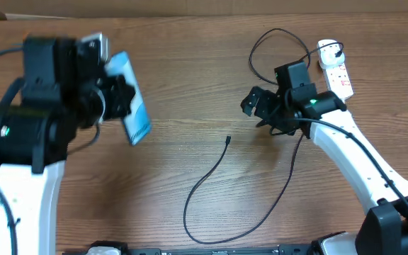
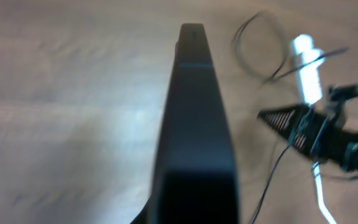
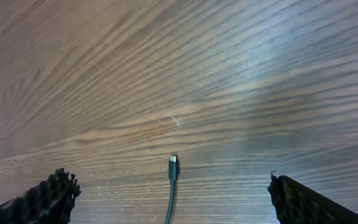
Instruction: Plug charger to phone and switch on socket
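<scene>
The robot's right gripper will close on the back end (image 1: pixel 227 143) (image 3: pixel 173 177) of the charger's connector, where the black cable joins it, so that the metal tip stays free.
My left gripper (image 1: pixel 116 95) is shut on the phone (image 1: pixel 132 99) and holds it tilted above the table's left side, its light blue screen facing up. In the left wrist view the phone (image 2: pixel 194 124) shows as a dark edge running away from me. The charger's black cable (image 1: pixel 211 170) lies in a loop on the table, with its connector tip (image 1: pixel 228 139) in the middle. My right gripper (image 1: pixel 258 108) is open and empty just right of the tip. In the right wrist view the tip (image 3: pixel 173 167) lies between the open fingers (image 3: pixel 173 199). The white socket (image 1: pixel 336 69) lies at the far right with the white plug adapter (image 1: pixel 327 48) in it.
The thin cable runs under my right arm and loops back at the far side (image 1: pixel 275 42) toward the socket. In the left wrist view the right arm (image 2: pixel 328 134) and the blurred socket (image 2: pixel 307 74) show at the right. The wooden table (image 1: pixel 190 85) fills all views.
</scene>
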Robot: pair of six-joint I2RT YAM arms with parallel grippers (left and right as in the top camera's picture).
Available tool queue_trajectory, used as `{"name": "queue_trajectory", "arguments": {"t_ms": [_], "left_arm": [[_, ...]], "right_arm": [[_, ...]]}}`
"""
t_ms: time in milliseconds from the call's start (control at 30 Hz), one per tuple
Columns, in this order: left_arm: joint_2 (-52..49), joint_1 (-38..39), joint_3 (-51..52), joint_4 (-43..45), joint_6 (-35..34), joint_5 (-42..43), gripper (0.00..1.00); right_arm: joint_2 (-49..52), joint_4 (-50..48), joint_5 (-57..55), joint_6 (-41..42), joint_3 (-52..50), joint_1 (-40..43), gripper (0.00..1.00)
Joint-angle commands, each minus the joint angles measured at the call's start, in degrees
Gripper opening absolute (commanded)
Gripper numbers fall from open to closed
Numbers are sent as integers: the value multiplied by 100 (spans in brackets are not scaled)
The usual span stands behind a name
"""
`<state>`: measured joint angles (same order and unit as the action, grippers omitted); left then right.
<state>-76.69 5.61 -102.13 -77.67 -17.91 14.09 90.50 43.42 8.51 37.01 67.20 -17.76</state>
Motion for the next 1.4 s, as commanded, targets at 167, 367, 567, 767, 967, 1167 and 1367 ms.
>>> {"name": "queue_trajectory", "arguments": {"t_ms": [167,367,567,767,967,1167,1367], "left_arm": [[-195,9,1108,195,-37,-417,4],[-195,9,1714,387,-398,-348,4],[-195,9,1718,267,-396,-352,4],[-195,9,1718,291,-398,-348,4],[-195,9,1718,258,-398,-348,4],[-195,11,1718,278,-398,-348,4],[-195,9,1718,299,-398,-350,4]], "right_arm": [[339,-354,70,688,-415,-501,88],[918,-256,223,837,-415,-905,70],[1058,-223,227,905,-415,-929,61],[1222,-284,352,885,-420,-942,47],[1368,-494,507,966,-422,-962,45],[1416,-592,551,966,-426,-962,42],[1637,-730,575,970,-426,-962,36]]}}
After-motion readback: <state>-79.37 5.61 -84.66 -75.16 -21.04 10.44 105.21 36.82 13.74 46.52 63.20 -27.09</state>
